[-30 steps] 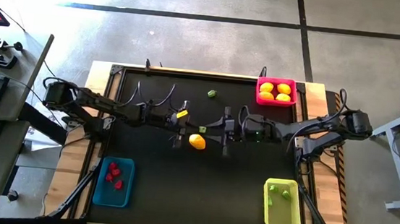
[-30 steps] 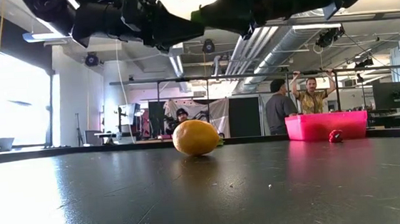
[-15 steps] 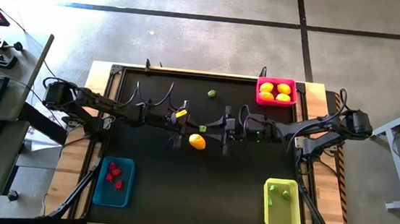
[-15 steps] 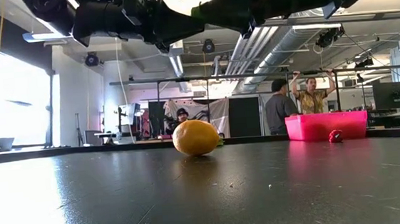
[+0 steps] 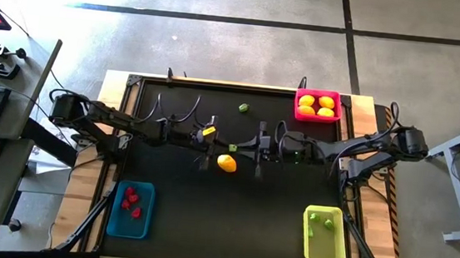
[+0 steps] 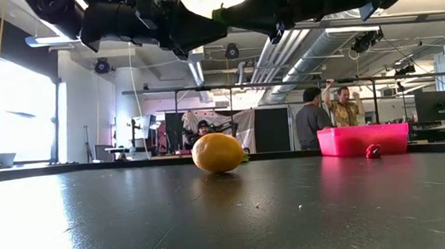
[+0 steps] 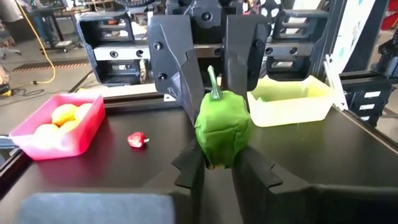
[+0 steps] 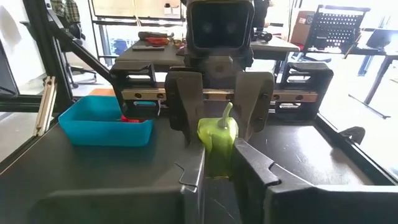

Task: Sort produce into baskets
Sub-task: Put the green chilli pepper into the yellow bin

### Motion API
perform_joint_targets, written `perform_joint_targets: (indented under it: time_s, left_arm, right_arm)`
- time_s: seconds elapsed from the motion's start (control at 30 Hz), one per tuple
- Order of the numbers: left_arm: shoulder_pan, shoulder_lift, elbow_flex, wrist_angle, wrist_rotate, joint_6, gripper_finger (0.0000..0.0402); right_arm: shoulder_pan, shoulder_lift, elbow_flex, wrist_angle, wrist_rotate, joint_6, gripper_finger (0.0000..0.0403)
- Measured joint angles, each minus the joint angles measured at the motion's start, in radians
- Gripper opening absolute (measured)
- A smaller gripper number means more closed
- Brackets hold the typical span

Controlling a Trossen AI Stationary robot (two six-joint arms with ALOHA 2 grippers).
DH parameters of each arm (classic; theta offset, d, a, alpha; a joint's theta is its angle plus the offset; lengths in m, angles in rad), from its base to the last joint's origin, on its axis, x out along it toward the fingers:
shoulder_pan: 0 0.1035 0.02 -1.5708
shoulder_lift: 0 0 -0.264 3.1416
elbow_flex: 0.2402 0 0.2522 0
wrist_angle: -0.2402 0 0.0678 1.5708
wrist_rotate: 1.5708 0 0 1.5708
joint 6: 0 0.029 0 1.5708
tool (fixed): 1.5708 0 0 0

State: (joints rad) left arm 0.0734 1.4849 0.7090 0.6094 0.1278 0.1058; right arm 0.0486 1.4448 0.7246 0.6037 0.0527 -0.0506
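Note:
I need to use my right gripper to release the green toy pepper next to the green pieces in the yellow-green basket (image 5: 320, 232), close to the basket's middle.
A green toy pepper (image 7: 222, 130), stem up, is held above the table's middle between my two grippers; it also shows in the right wrist view (image 8: 217, 138) and the high view (image 5: 233, 148). My left gripper (image 5: 225, 149) reaches in from the table's left. My right gripper (image 5: 242, 150) reaches in from the right. Both are shut on the pepper. A yellow lemon (image 5: 226, 163) rests on the table just nearer than them. A small green piece (image 5: 243, 108) lies toward the far edge. A small red piece (image 7: 137, 139) lies near the pink-red basket. My left gripper (image 7: 219, 180) pinches the pepper's lower body (image 7: 216, 160) between its two fingers, coming in level from the table's left. The pepper stands upright, clear of the table. My right gripper (image 8: 219, 180) pinches the pepper's lower body (image 8: 217, 163) between its two fingers, coming in level from the table's right, opposite my left gripper.
The pink-red basket (image 5: 299, 95) with several lemons stands at the far right corner. The blue basket (image 5: 114, 211) with red pieces stands at the near left. The yellow-green basket (image 5: 307, 244) with green pieces stands at the near right. People stand in the room beyond the table.

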Motion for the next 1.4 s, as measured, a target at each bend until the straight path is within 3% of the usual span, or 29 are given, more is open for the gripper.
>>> perform_joint_targets:
  time_s: [0.23, 0.43, 0.53, 0.67, 0.77, 0.97, 1.17, 1.4]
  left_arm:
    - [0.004, 0.0, 0.0, -0.072, -0.038, 0.043, 0.011]
    - [0.002, 0.0, 0.0, -0.075, -0.078, 0.077, 0.0127]
    - [0.002, 0.0, 0.0, -0.095, -0.078, 0.097, 0.0128]
    - [0.002, 0.0, 0.0, -0.1, -0.077, 0.107, 0.0128]
    - [0.002, 0.0, 0.0, -0.107, -0.077, 0.107, 0.0129]
    - [0.002, 0.0, 0.0, -0.134, -0.074, 0.108, 0.0129]
    - [0.002, 0.0, 0.0, -0.14, -0.094, 0.11, 0.0129]
    - [0.017, 0.0, 0.0, -0.144, -0.099, 0.124, 0.0129]
  right_arm:
    - [0.003, -0.088, 0.031, -0.157, -0.006, 0.014, 0.0046]
    - [0.024, -0.192, 0.123, -0.515, 0.006, 0.111, 0.0047]
    - [0.065, -0.223, 0.2, -0.784, 0.004, 0.208, 0.0047]
    - [0.146, -0.229, 0.315, -1.175, -0.003, 0.392, 0.0047]
    - [0.22, -0.23, 0.364, -1.398, -0.011, 0.63, 0.0047]
    - [0.382, -0.229, 0.387, -1.709, -0.146, 1.062, 0.0047]
    - [0.49, -0.229, 0.387, -1.886, -0.185, 1.353, 0.0047]
    - [0.609, -0.229, 0.25, -1.814, -0.211, 1.498, 0.0047]
